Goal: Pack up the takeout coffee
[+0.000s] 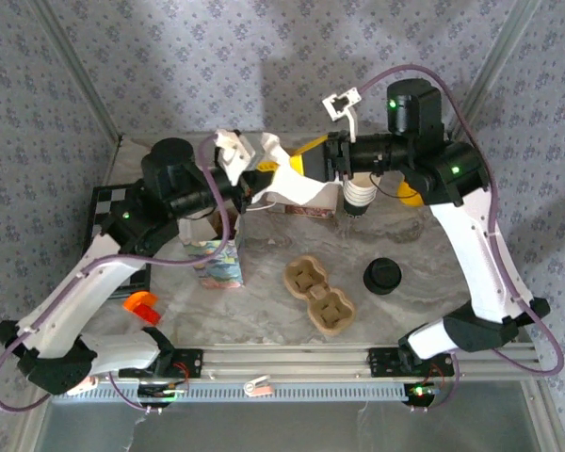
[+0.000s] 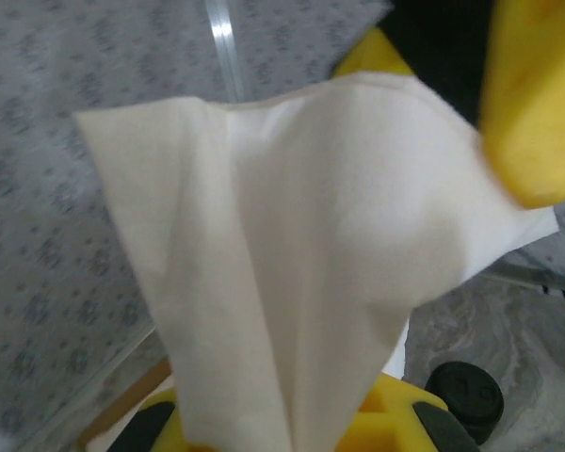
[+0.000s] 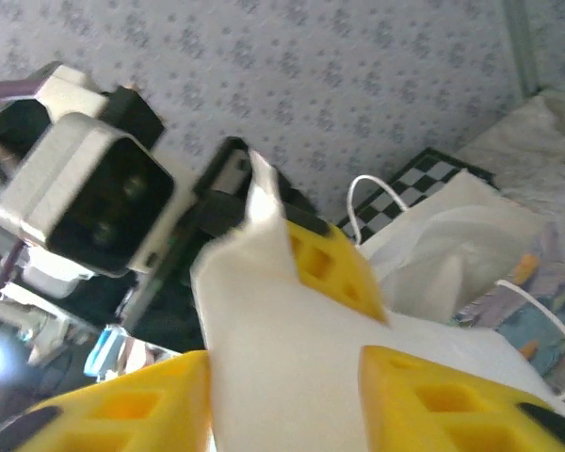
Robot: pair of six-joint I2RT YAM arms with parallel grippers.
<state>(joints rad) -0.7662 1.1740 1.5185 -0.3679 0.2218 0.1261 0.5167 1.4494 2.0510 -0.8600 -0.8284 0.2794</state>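
I should let go of the white paper with my left gripper inside the open top of the colourful paper bag point(image 1: 211, 224).
The takeout coffee point(image 1: 382, 276), a dark cup with a round black lid, stands on the marble table to the right of the brown two-hollow cup tray point(image 1: 318, 294); its lid also shows low in the left wrist view point(image 2: 464, 395). Both arms meet above the back of the table at a sheet of white paper. My left gripper point(image 1: 266, 177) is shut on the white paper, which rises out from between its yellow fingers point(image 2: 395, 419). My right gripper point(image 3: 282, 395) stands open, its yellow fingers point(image 3: 452, 405) apart on either side of the white paper point(image 3: 282, 330).
A stack of lidless cups point(image 1: 359, 198) stands under the right wrist. A colourful paper bag sits left of the tray, an orange piece point(image 1: 141, 306) lies near the left arm, and a checkered board point(image 1: 108, 202) lies at the far left. Patterned walls enclose the table.
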